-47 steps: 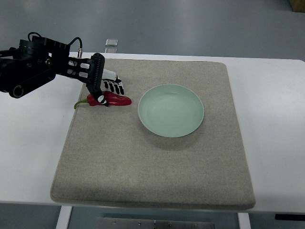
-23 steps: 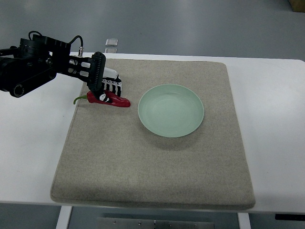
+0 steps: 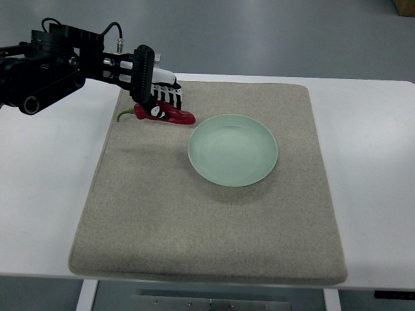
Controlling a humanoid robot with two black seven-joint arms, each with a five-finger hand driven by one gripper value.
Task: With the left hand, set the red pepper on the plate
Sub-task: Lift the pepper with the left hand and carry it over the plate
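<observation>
I should use my left gripper to set the red pepper down and let it go across the middle of the pale green plate (image 3: 235,144).
The red pepper (image 3: 170,115) with its green stem pointing left hangs above the grey mat, held in my left hand (image 3: 157,103), whose black and white fingers are shut on it. My left arm reaches in from the upper left. The pale green plate (image 3: 233,149) sits on the mat to the right of the pepper; the pepper's tip is close to the plate's upper left rim. My right hand is out of view.
A grey felt mat (image 3: 207,220) covers most of the white table (image 3: 369,162). A small clear object (image 3: 152,57) lies at the table's far edge.
My left hand has lifted the pepper off the mat and carried it up and to the right, closer to the plate.
</observation>
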